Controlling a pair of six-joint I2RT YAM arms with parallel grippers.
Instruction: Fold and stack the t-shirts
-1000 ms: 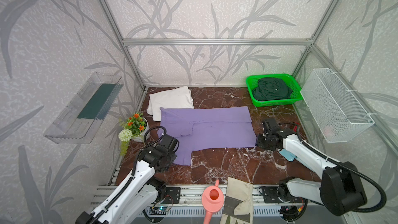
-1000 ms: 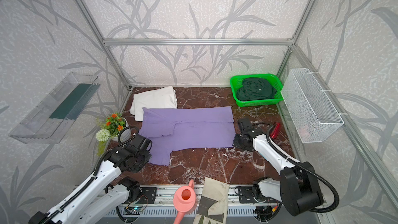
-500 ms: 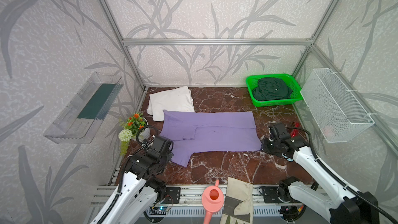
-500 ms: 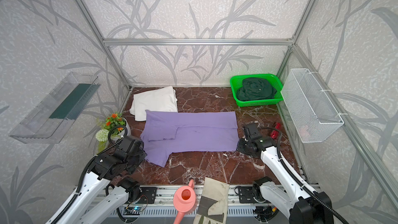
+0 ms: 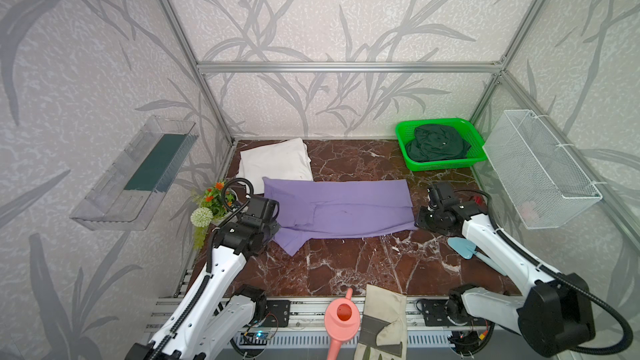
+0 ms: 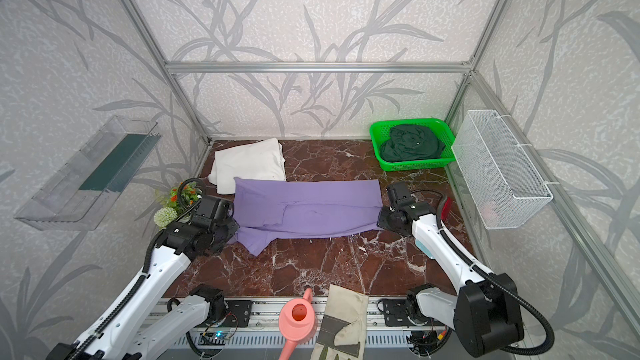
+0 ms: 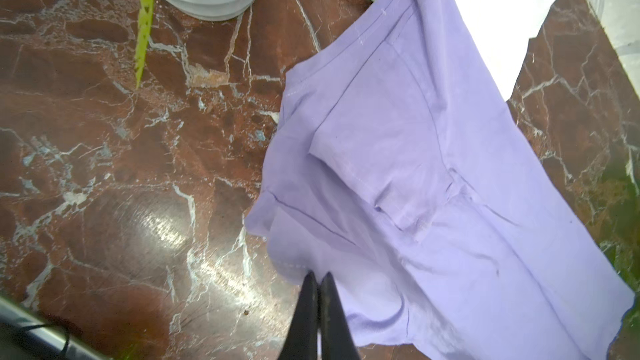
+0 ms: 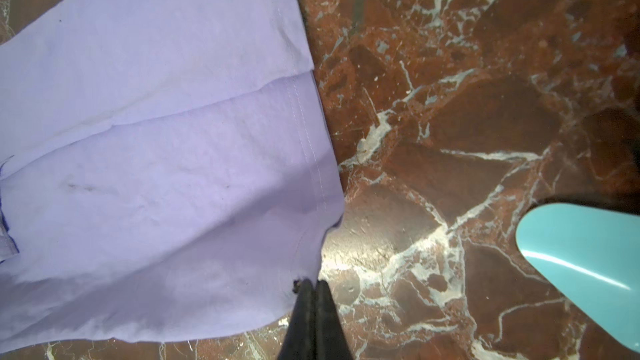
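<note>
I need to let go of the purple t-shirt's sleeve edge with my left gripper near its own far corner [image 5: 277,193] [image 7: 403,33] beside the white t-shirt. The purple t-shirt now lies across the table's middle.
The lavender-purple t-shirt [image 5: 346,209] [image 6: 311,209] lies flat across the middle of the marble table, with its far part folded over along its length. My left gripper [image 7: 319,275] [image 5: 273,233] is shut on the shirt's left edge by the sleeve. My right gripper [image 8: 313,283] [image 5: 417,225] is shut on the near right hem corner [image 8: 311,237]. A folded white t-shirt [image 5: 275,164] [image 6: 249,164] lies at the back left, touching the purple one. The dark green t-shirt [image 5: 436,141] sits crumpled in a green basket [image 5: 443,165] at the back right.
A flower pot [image 5: 213,202] stands just left of my left arm. A light blue trowel [image 5: 462,247] [image 8: 581,264] lies under my right arm. A pink watering can [image 5: 341,320] and a work glove [image 5: 384,320] sit at the front edge. A wire basket [image 5: 540,167] hangs on the right wall.
Both grippers stayed shut on the purple t-shirt while it slid a little to the right. The left arm moved up and across, and the right arm rose slightly.
</note>
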